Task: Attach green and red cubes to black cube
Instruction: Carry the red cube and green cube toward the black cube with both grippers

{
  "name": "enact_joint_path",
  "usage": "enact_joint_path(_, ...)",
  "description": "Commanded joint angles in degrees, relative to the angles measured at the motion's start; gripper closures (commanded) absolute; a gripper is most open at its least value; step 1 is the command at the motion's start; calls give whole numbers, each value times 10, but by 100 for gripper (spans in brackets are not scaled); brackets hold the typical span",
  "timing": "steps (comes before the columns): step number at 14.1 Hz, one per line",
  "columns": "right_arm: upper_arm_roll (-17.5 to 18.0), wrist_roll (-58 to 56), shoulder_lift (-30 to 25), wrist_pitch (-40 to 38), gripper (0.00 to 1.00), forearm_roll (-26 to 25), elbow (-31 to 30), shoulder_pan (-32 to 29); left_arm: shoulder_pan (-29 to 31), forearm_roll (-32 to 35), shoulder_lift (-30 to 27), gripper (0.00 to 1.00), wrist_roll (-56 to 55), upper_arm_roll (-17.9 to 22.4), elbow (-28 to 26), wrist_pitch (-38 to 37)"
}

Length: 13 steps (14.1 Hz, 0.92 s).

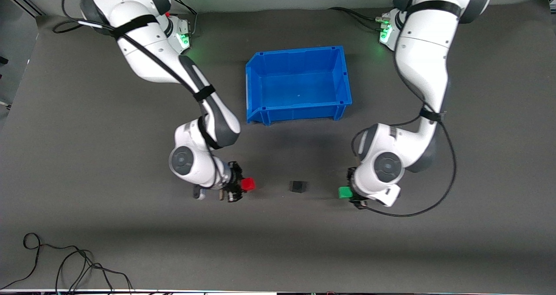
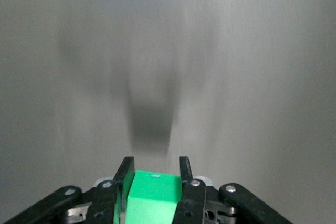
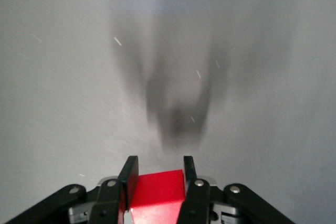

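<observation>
My left gripper is to let go of the green cube against the black cube's side (image 1: 312,184) that faces away from the red cube.
The black cube (image 1: 298,186) sits on the dark mat between the two grippers. My right gripper (image 1: 243,185) is shut on the red cube (image 1: 248,184), held just above the mat on the right arm's side of the black cube; in the right wrist view the red cube (image 3: 156,188) sits between the fingers (image 3: 129,174). My left gripper (image 1: 350,193) is shut on the green cube (image 1: 345,193), on the left arm's side of the black cube; in the left wrist view the green cube (image 2: 152,192) sits between the fingers (image 2: 126,174). Both held cubes stand apart from the black cube.
A blue bin (image 1: 261,90), empty, stands farther from the front camera than the cubes, midway between the arms. Loose black cables (image 1: 65,264) lie near the mat's front corner at the right arm's end.
</observation>
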Motion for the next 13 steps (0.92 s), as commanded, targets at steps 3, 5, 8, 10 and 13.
enact_joint_path(3, -9, 120, 87, -8, 100, -13, 115, 42, -33, -2, 39, 100, -11, 9, 46, 37)
enact_joint_path(5, -9, 131, 99, -7, 100, -14, 131, 48, -46, -7, 66, 100, -14, 7, 52, 76)
enact_joint_path(8, -9, 140, 107, -7, 100, -13, 137, 62, -50, -6, 86, 100, -25, -5, 54, 94)
enact_joint_path(10, -9, 173, 123, -6, 100, -25, 158, 71, -50, -7, 84, 100, -26, -7, 61, 85)
enact_joint_path(13, -8, 203, 149, -1, 100, -28, 195, 71, -51, -7, 80, 100, -26, -15, 61, 78)
